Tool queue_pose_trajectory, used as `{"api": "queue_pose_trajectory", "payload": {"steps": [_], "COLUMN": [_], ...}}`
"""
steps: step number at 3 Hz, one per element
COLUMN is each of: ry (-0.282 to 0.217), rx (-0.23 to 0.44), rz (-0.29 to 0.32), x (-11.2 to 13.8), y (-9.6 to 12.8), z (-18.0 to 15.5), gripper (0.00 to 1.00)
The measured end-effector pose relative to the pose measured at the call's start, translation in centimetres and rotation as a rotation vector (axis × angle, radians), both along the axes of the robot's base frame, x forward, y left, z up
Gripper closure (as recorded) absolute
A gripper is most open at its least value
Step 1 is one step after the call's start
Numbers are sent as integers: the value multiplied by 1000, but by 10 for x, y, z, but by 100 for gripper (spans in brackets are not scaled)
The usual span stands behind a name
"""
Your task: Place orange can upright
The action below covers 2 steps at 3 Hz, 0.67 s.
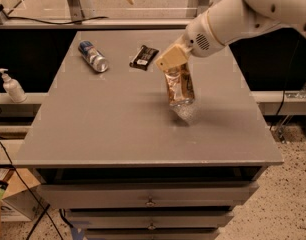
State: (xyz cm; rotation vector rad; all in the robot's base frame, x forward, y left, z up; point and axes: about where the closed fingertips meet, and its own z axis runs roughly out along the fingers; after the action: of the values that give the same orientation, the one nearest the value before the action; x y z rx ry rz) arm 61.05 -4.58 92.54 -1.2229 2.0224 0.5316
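Observation:
I will set the orange can, now hanging just above the table, upright on the grey table (pixel 163 81) just in front of the dark snack packet with my gripper.
The orange can (pixel 179 86), dented with an orange-brown and cream label, hangs nearly upright just above the grey table (pixel 108 119), its silver lower end a little off the surface. My gripper (pixel 174 66) comes down from the upper right on the white arm and is shut on the can's top part. Its cream-coloured fingers (pixel 168 58) cover the can's upper end. The can sits over the table's right-centre.
A blue-and-silver can (pixel 93 56) lies on its side at the table's back left. A dark snack packet (pixel 144 57) lies at the back centre. A soap dispenser (pixel 13 86) stands on a ledge to the left. Drawers sit below the front edge.

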Motion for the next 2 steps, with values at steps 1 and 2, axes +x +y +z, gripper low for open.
{"api": "queue_pose_trajectory", "payload": {"steps": [1, 2], "ry": [-151, -282], "rx": [34, 53], "rz": [29, 57], "x": [13, 16], "y": [-13, -23], "z": [46, 78], "gripper": [100, 100]}}
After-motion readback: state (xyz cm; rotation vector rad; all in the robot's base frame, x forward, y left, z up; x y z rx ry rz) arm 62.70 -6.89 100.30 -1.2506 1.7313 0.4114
